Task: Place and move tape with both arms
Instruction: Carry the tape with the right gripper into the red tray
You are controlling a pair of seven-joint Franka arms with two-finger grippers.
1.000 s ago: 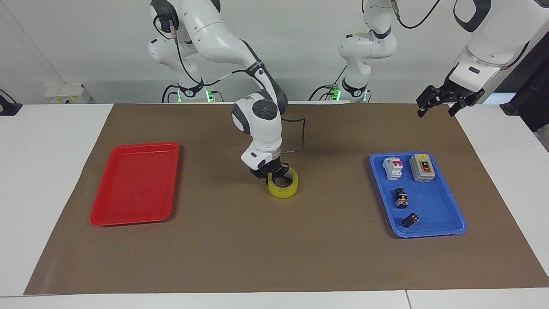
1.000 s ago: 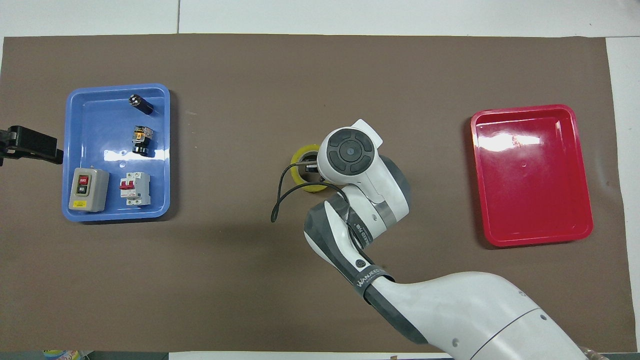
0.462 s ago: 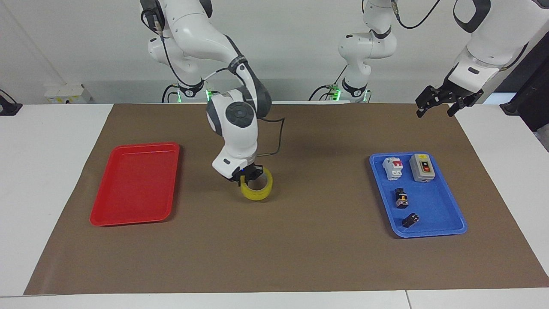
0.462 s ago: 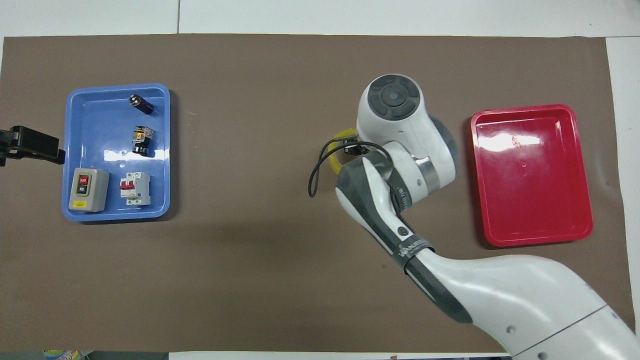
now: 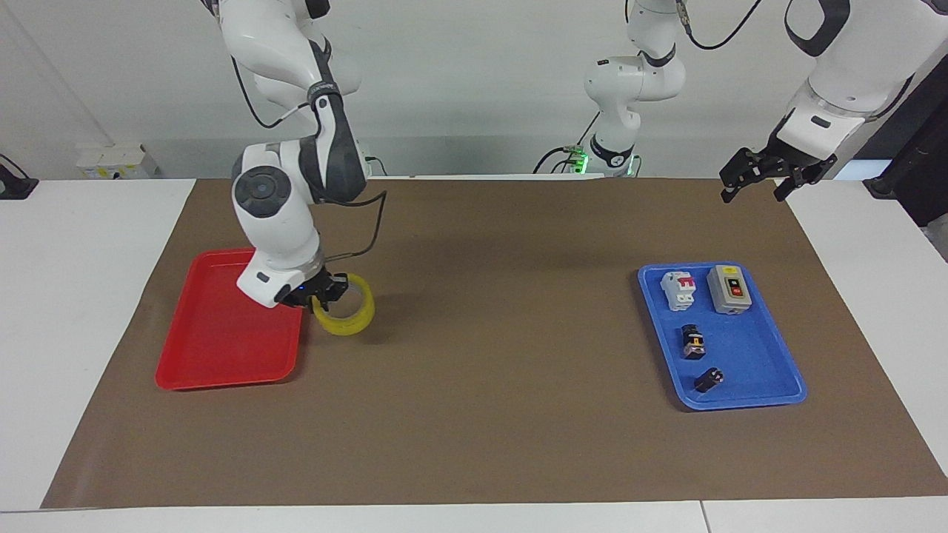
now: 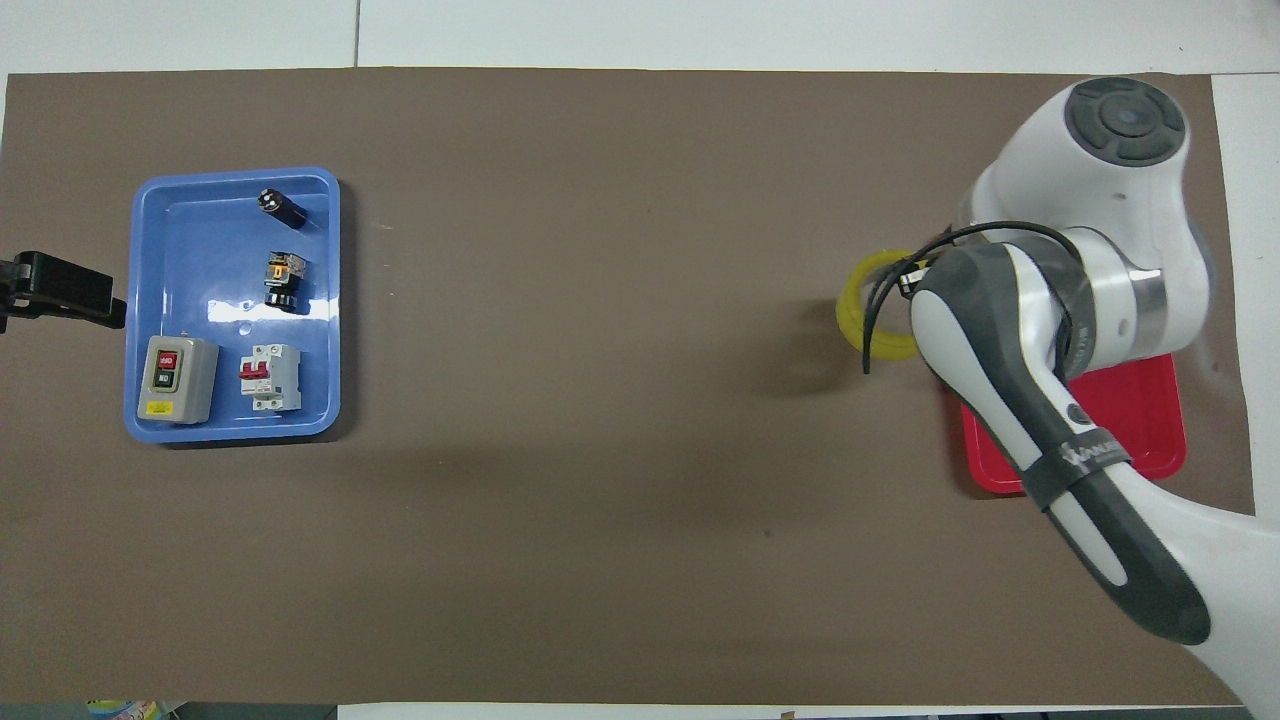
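Observation:
My right gripper has the yellow tape roll, tilted well above the brown mat. It will let go of the roll near the middle of the red tray (image 6: 1056, 336).
The yellow tape roll (image 5: 346, 326) hangs tilted in my right gripper (image 5: 320, 293), which is shut on the roll's rim. It is held well above the brown mat (image 5: 474, 414), right beside the edge of the red tray (image 5: 215, 340). In the overhead view part of the roll (image 6: 848, 310) shows past the right arm's wrist, which hides the gripper and much of the red tray (image 6: 1130, 440). My left gripper (image 5: 752, 191) is open and empty. It waits raised over the mat's edge at the left arm's end, and it shows at the edge of the overhead view (image 6: 60, 290).
A blue tray (image 5: 740, 403) at the left arm's end holds a white circuit breaker (image 5: 679, 289), a grey switch box (image 5: 729, 289), a black-and-yellow push button (image 5: 693, 342) and a small black part (image 5: 709, 380). Two smaller white arms stand at the robots' end.
My right arm has carried the tape from the middle of the mat toward the right arm's end, up to the red tray's edge. The left arm has not moved.

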